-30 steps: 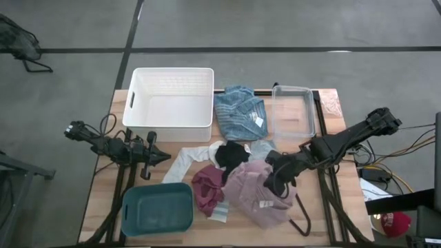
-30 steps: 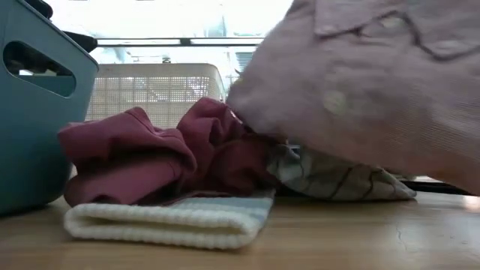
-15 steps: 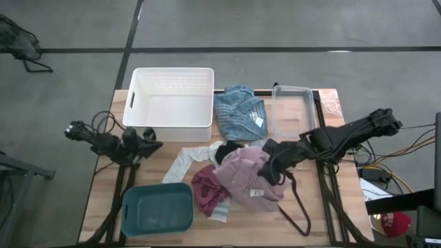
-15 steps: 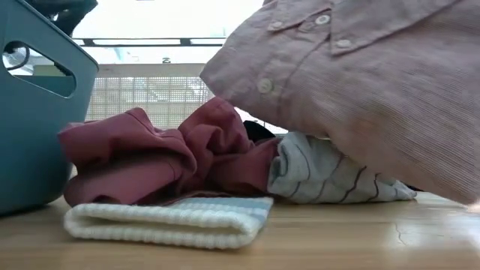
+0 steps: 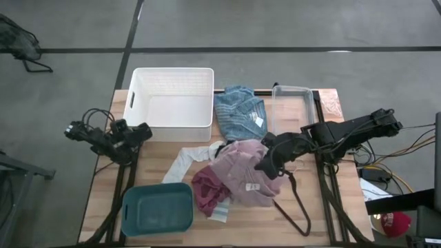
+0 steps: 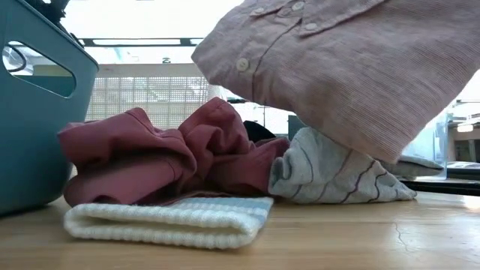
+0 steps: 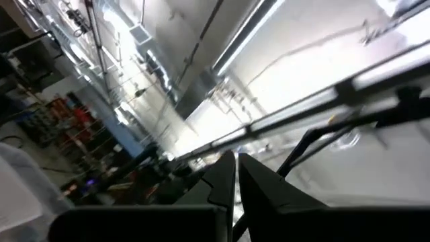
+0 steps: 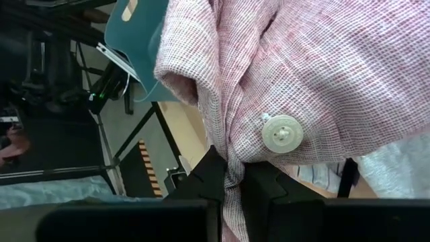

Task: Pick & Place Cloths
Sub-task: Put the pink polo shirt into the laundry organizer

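Note:
The robot's left gripper should go to the pink checked shirt next and close on the shirt's edge [image 5: 218, 164] beside the whitish cloth strip.
My right gripper [image 5: 266, 163] is over the middle of the table, shut on the pink checked shirt [image 5: 241, 172], which spreads over the cloth pile. In the low view the shirt [image 6: 337, 67] hangs above the grey striped piece [image 6: 337, 176]. The maroon cloth [image 5: 207, 189] and a white knitted piece [image 6: 172, 221] lie on the table beside the teal bin [image 5: 157, 209]. The blue striped shirt [image 5: 240, 114] lies flat between the white basket [image 5: 169, 96] and the clear container [image 5: 293, 110]. My left gripper [image 7: 235, 181] is shut, held at the table's left edge and pointing up. My right gripper pinches a bunched fold of the pink shirt [image 8: 232, 158] beside a white button, between its two fingers [image 8: 208, 178]. It comes at the shirt from the table's right side, slanting down. The shirt hangs slack below and left of the hold, raised off the table in the low view.
A thin black wire hanger [image 5: 298, 207] lies on the wood near the table's right near corner. A whitish cloth strip [image 5: 187, 160] lies left of the pile. Bare wood shows along the near edge [image 6: 375, 240] and in front of the white basket.
My right gripper moved up and toward the table's left and far side, carrying the pink shirt off the near right part of the table and over the pile. More of the black hanger came into view. My left gripper drew back toward the left edge and tipped upward.

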Controlling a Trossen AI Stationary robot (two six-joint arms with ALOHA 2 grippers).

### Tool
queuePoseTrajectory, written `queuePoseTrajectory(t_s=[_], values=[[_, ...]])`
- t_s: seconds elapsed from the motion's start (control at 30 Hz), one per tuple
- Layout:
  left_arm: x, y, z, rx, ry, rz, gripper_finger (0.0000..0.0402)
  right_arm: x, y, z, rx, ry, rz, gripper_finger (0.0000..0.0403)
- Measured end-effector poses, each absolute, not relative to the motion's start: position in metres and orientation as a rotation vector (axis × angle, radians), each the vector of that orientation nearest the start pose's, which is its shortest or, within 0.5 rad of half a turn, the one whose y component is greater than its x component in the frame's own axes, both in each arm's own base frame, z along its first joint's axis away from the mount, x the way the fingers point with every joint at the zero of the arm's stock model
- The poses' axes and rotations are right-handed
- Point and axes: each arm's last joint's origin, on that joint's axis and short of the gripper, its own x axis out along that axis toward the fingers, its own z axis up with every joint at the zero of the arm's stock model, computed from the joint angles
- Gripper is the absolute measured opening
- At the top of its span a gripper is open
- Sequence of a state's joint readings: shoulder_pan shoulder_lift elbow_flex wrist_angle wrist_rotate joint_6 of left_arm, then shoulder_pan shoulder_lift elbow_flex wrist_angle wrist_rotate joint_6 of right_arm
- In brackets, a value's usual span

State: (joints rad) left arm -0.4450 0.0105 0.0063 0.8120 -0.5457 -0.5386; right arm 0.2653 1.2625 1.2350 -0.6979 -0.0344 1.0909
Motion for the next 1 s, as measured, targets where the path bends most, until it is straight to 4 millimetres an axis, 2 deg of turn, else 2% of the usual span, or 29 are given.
queuePoseTrajectory(t_s=[0.23, 0.4, 0.53, 0.73, 1.0], values=[[0.063, -0.012, 0.243, -0.927, -0.769, -0.07, 0.0027, 0.25, 0.07, 0.346, 0.946, 0.805, -0.107, 0.0019], [0.068, -0.014, 0.256, -0.914, -0.738, -0.046, 0.0051, 0.25, 0.069, 0.346, 0.934, 0.804, -0.097, 0.0019], [0.074, -0.017, 0.268, -0.9, -0.708, -0.022, 0.0091, 0.25, 0.067, 0.346, 0.927, 0.803, -0.09, 0.0019], [0.089, -0.024, 0.283, -0.921, -0.622, -0.008, 0.0172, 0.253, 0.067, 0.347, 0.877, 0.803, -0.025, 0.0019], [0.112, -0.035, 0.308, -0.821, -0.479, 0.027, 0.0286, 0.259, 0.067, 0.348, 0.807, 0.791, 0.009, 0.0019]])
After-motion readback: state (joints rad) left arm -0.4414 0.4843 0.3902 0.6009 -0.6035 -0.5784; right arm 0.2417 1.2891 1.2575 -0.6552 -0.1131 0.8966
